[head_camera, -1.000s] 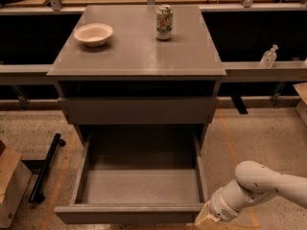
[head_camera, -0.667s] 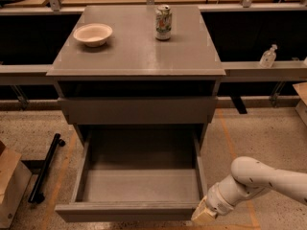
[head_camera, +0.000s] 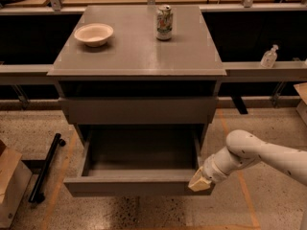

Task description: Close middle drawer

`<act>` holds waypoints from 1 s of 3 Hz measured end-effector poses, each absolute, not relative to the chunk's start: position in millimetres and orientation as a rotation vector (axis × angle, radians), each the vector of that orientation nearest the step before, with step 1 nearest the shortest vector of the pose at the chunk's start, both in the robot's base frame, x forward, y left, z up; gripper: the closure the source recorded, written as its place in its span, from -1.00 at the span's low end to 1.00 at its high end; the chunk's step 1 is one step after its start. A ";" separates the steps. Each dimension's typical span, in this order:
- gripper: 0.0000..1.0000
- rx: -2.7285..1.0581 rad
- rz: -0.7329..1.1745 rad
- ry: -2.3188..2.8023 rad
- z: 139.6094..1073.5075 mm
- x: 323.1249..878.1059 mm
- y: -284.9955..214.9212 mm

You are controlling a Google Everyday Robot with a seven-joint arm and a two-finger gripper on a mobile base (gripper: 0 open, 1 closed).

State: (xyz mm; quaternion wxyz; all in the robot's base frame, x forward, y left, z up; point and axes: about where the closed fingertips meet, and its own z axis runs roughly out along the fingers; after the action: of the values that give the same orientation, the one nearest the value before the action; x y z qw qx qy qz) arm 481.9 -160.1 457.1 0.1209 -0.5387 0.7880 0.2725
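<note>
I should release the middle drawer with its front panel just below the grey cabinet's upper front (head_camera: 141,145).
The grey cabinet (head_camera: 139,66) has its middle drawer (head_camera: 136,186) pulled out towards me, empty inside, below the shut upper front (head_camera: 139,110). My gripper (head_camera: 199,182) comes in from the right on a white arm (head_camera: 259,155). Its tan tip rests against the right end of the open drawer's front panel. The lowest front is hidden under the open drawer.
A white bowl (head_camera: 94,34) and a drink can (head_camera: 164,22) stand on the cabinet top. A black bar (head_camera: 45,166) lies on the floor at left beside a cardboard box (head_camera: 10,186). A clear bottle (head_camera: 269,57) stands on the right shelf.
My gripper has moved towards the cabinet, against the drawer's front. The drawer has slid partway back into the cabinet.
</note>
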 end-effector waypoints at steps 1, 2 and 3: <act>1.00 -1.572 0.797 2.304 456.6 480.4 -160.0; 1.00 -1.633 0.815 2.275 448.5 505.2 -144.4; 1.00 -1.636 0.816 2.274 448.1 506.1 -143.9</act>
State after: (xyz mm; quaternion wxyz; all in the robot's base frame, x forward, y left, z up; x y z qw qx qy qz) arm 506.1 -143.9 448.1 0.1120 -0.5572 0.7745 0.2779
